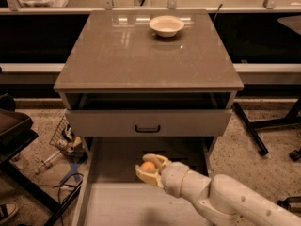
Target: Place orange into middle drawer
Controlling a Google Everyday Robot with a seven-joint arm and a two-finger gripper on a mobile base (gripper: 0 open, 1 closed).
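Next, my gripper releases the orange, which hangs over the drawer floor now, on the bottom of the pale middle drawer, toward the drawer's side point(126, 188) that is near the cables.
The orange point(148, 165) is small and round and sits between the pale fingers of my gripper point(149, 168), which is shut on it. My white arm point(221, 197) reaches in from the lower right. The gripper holds the orange over the middle drawer point(113, 204), which is pulled far out below the cabinet, with its pale floor showing and a thin left wall point(83, 192). The orange hangs over the darker back part of the drawer floor, just below the upper drawer front.
A white bowl point(166, 25) stands at the back of the brown cabinet top point(141, 55). The upper drawer front with a black handle point(147, 128) juts out slightly above the gripper. Floor clutter point(68, 142) and cables lie left; a black chair base point(251, 128) stands right.
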